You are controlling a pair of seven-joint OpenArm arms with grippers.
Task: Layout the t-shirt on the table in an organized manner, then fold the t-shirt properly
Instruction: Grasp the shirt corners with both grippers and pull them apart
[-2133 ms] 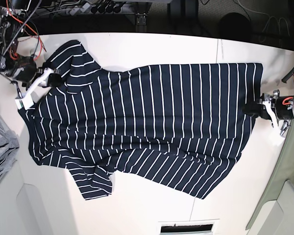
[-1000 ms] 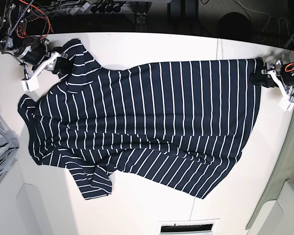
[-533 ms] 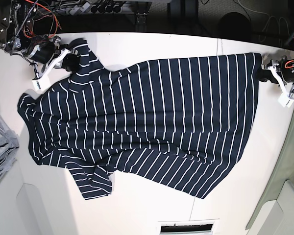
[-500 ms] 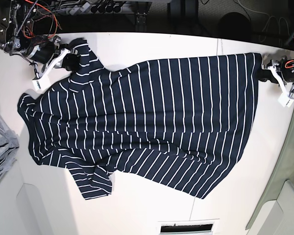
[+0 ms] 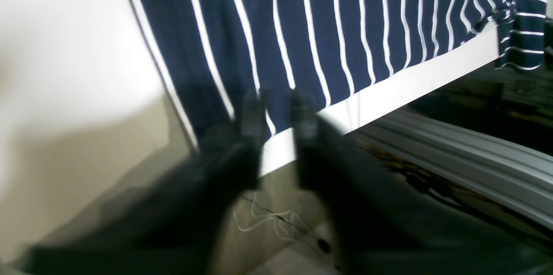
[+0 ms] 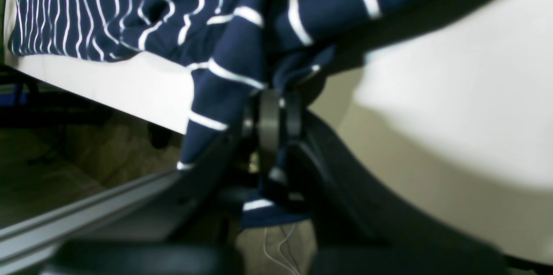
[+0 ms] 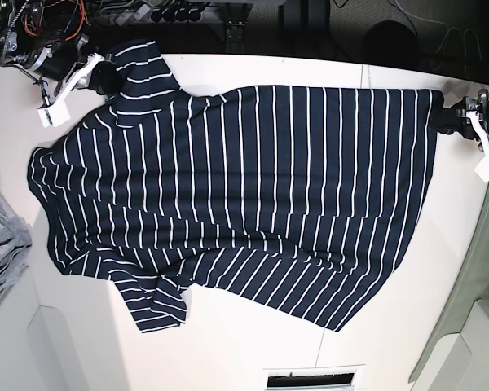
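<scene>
The t-shirt's hem corner is loose under my left gripper's open fingers while my right gripper holds the sleeve, so next my left gripper pinches the hem corner (image 7: 437, 99) before folding.
The t-shirt (image 7: 261, 195), dark navy with thin white stripes, lies spread across the white table (image 7: 253, 342). Its upper edge reaches close to the far table edge. My right gripper (image 7: 98, 77) is at the far left corner, shut on the upper sleeve. In the right wrist view the sleeve fabric (image 6: 242, 50) bunches and hangs from that gripper (image 6: 270, 119). My left gripper (image 7: 450, 120) is at the far right hem corner. The blurred left wrist view shows its fingers (image 5: 252, 110) apart over the hem corner (image 5: 345, 20), by the table edge.
A grey cloth (image 7: 2, 244) lies at the left edge. A pale green sheet (image 7: 473, 309) hangs along the right side. A slot (image 7: 314, 379) sits at the near edge. Cables and dark floor lie beyond the far edge (image 5: 432, 71).
Both grippers have moved toward the far edge, drawing the shirt's upper edge and sleeve with them. The left gripper's fingers, shut on the hem half a second ago, now stand apart.
</scene>
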